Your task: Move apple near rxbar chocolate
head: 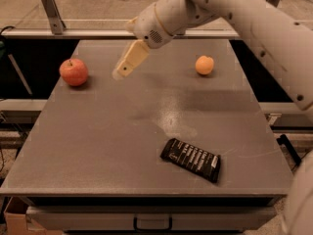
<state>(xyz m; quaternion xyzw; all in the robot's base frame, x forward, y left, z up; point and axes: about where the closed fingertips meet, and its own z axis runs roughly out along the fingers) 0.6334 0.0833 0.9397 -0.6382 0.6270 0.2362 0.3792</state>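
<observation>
Next, my gripper goes to the red apple and closes on the apple's side (84, 74) that faces the small orange fruit.
The red apple (74, 72) with a yellowish blush sits at the far left of the grey table (98, 146). The black rxbar chocolate (191, 159) with white lettering lies near the front right, angled. My gripper (120, 74) hangs above the table's far middle, to the right of the apple and apart from it. It holds nothing that I can see.
A small orange fruit (205, 65) sits at the far right of the table. A metal rail (54, 9) runs behind the table. My white arm (254, 23) reaches in from the upper right. A drawer handle (152, 224) shows below the front edge.
</observation>
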